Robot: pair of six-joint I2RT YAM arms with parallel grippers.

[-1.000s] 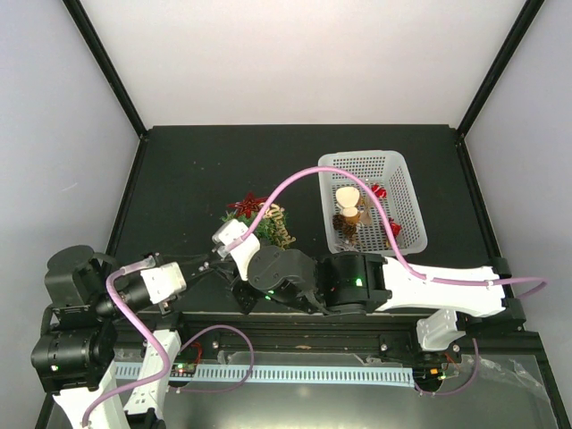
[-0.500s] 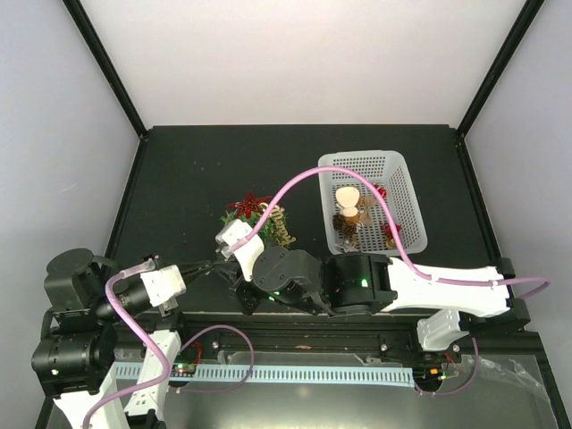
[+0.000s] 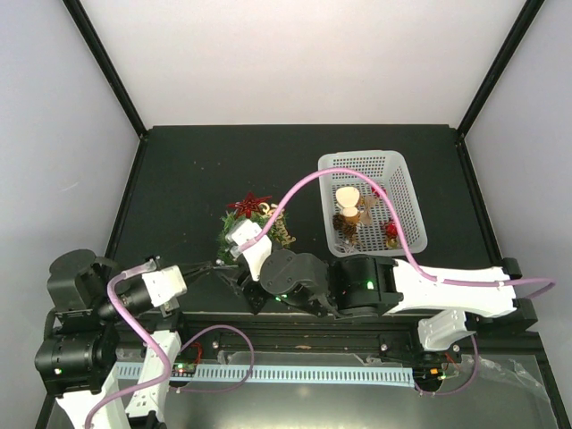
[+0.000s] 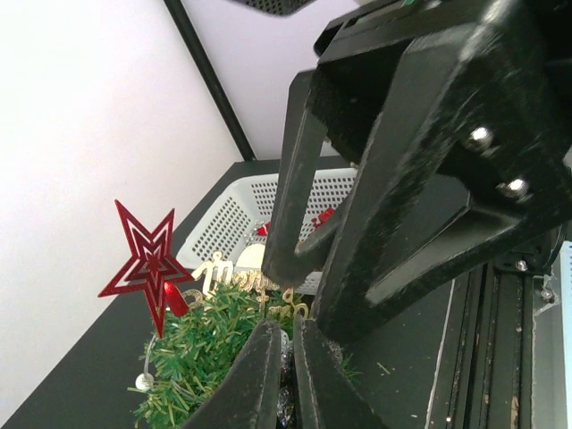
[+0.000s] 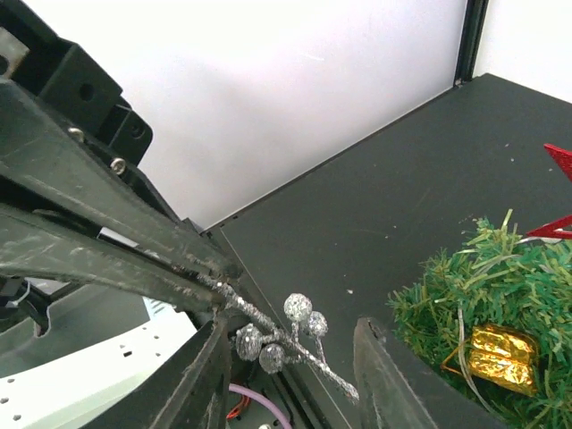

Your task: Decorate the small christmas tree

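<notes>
My left hand should push the silver glitter berry sprig into the outer green branches (image 3: 227,241) below the red star.
The small christmas tree (image 3: 241,227) stands mid-table with a red star (image 3: 250,204) on top and a gold script sign (image 4: 234,277). A gold gift ornament (image 5: 499,356) hangs in its branches (image 5: 487,299). A silver glitter berry sprig (image 5: 298,307) hangs in the air just in front of the tree. My left gripper (image 4: 286,332) is shut on its stem, which shows between the fingers (image 4: 257,380). My right gripper (image 5: 290,323) is open, its fingers (image 5: 207,380) on either side of the berries without touching them.
A white mesh basket (image 3: 393,170) right of the tree holds more ornaments, among them a pine cone (image 3: 345,223) and red pieces. The right gripper's body (image 4: 420,161) looms close over the left fingers. The black rail (image 3: 304,323) runs along the near edge.
My right gripper has opened and let go of the silver sprig. My left gripper closed on the sprig's stem. The right wrist shifted slightly to the right.
</notes>
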